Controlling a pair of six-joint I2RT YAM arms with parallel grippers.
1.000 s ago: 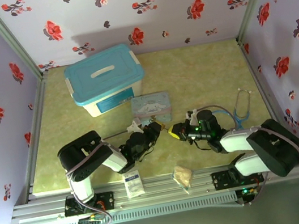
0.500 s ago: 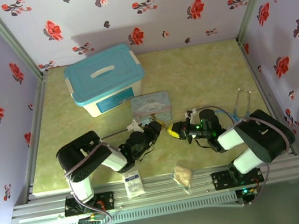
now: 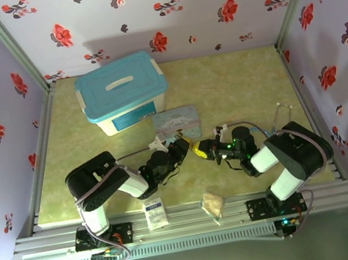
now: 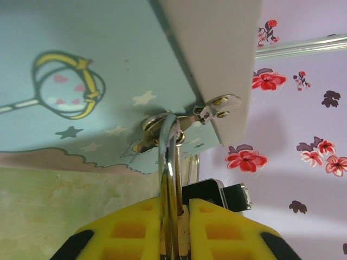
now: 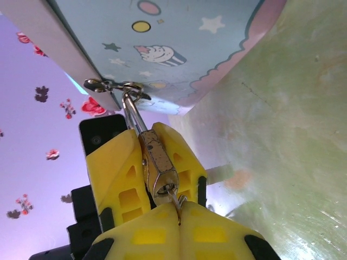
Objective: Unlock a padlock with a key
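My right gripper sits rolled far over on the key while the shackle stays shut, so next I open, roll back and retake the key (image 5: pixel 174 199) to turn it further.
The small brass padlock (image 5: pixel 157 161) hangs by its silver shackle (image 4: pixel 169 157) from the clasp (image 4: pixel 162 123) of the cartoon tin (image 3: pixel 177 123). My left gripper (image 4: pixel 174 216) is shut on the padlock body, its yellow fingers (image 5: pixel 116 173) on either side of it. The slim key (image 5: pixel 175 200) sits in the keyhole at the padlock's bottom. My right gripper (image 5: pixel 179 214) is shut on the key, so most of the key is hidden between its pads. In the top view the left gripper (image 3: pixel 182 147) and the right gripper (image 3: pixel 203 151) meet tip to tip in front of the tin.
A white box with a blue lid (image 3: pixel 122 92) stands behind the tin on the left. A stethoscope (image 3: pixel 280 122) lies at the right. A white packet (image 3: pixel 154 213) and a beige wrapped lump (image 3: pixel 212 204) rest on the near rail.
Both grippers have crept slightly away from the near edge with the padlock. The tin has tilted a little. The right arm's elbow has swung inward to the left.
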